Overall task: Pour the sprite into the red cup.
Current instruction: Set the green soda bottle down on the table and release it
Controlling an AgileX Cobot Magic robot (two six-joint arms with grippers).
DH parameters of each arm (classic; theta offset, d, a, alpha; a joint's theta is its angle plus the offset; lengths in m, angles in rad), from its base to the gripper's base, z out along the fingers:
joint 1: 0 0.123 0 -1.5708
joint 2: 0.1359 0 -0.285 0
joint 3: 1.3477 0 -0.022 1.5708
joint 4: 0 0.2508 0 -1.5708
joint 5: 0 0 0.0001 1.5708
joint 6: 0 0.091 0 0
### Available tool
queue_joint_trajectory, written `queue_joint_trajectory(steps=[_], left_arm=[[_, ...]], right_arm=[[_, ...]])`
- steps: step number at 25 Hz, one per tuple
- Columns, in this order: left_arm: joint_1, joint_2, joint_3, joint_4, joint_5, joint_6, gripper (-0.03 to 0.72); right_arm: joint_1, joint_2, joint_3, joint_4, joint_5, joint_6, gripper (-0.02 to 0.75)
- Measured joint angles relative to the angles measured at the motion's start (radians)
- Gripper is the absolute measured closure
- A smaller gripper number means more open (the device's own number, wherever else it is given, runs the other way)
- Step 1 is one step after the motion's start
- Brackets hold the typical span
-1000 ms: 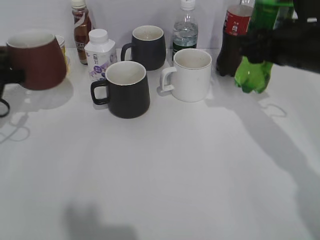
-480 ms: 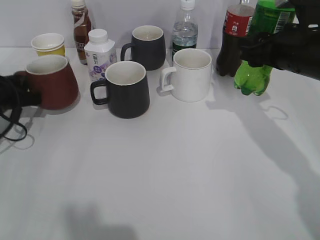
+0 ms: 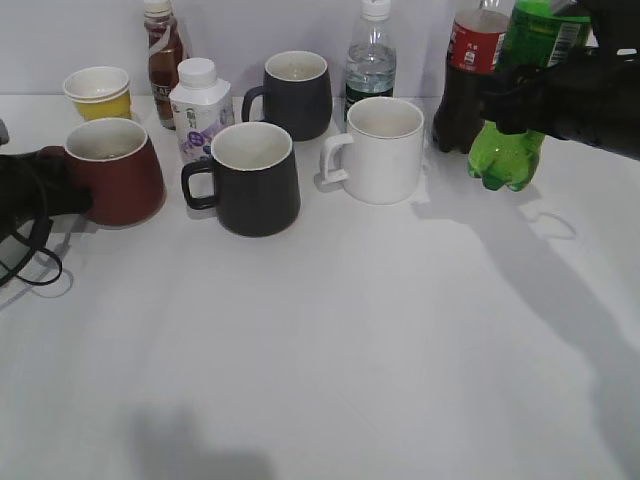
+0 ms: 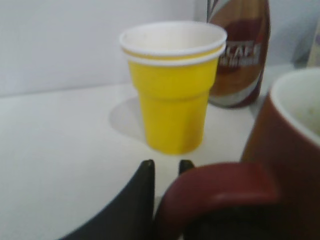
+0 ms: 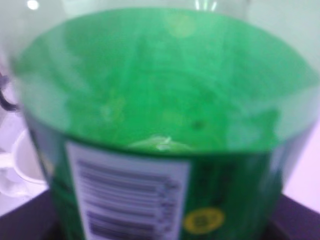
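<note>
The robot's right gripper will set the sprite down on the table (image 3: 483,210) in front of the cola bottle.
The red cup (image 3: 112,172) is upright at table level on the left, its white inside showing. I cannot tell if its base touches the table. My left gripper (image 3: 45,188) is shut on its loop handle (image 4: 220,192), with black fingertips (image 4: 149,172) showing beside the handle. My right gripper (image 3: 522,100) is shut round the middle of the sprite (image 3: 506,150), a green bottle held upright above the table at the back right. The bottle's green body and barcode label fill most of the right wrist view (image 5: 165,100), and the dark fingers show at both lower corners there.
A yellow paper cup (image 3: 97,92) and a brown drink bottle (image 3: 163,60) stand behind the red cup. A white milk bottle (image 3: 198,105), two black mugs (image 3: 250,180) (image 3: 295,95), a white mug (image 3: 380,150), a water bottle (image 3: 370,60) and a cola bottle (image 3: 465,80) line the back.
My left gripper has brought the red cup down and to the right, from tilted and raised to upright near the front black mug. The sprite has barely moved.
</note>
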Motion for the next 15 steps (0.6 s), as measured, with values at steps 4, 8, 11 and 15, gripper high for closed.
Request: queue_joint_trajectory(steps=[4,8,11,15], left_arm=[[0.000,-0.006,0.009,-0.002,-0.020,-0.010,0.415],[0.000,-0.062,0.068,-0.005,-0.021,-0.011,0.365],[0.000,-0.118,0.112,-0.005,-0.037,-0.011,0.357],[0.000,-0.174,0.175,-0.004,-0.047,-0.011,0.356]], right_arm=[[0.000,0.000,0.000,0.000,0.000,-0.016,0.300],[-0.001,0.020,0.000,0.004,-0.013,-0.070,0.300],[-0.011,0.078,0.000,0.007,-0.054,-0.079,0.300],[-0.018,0.159,0.000,0.008,-0.150,-0.083,0.300]])
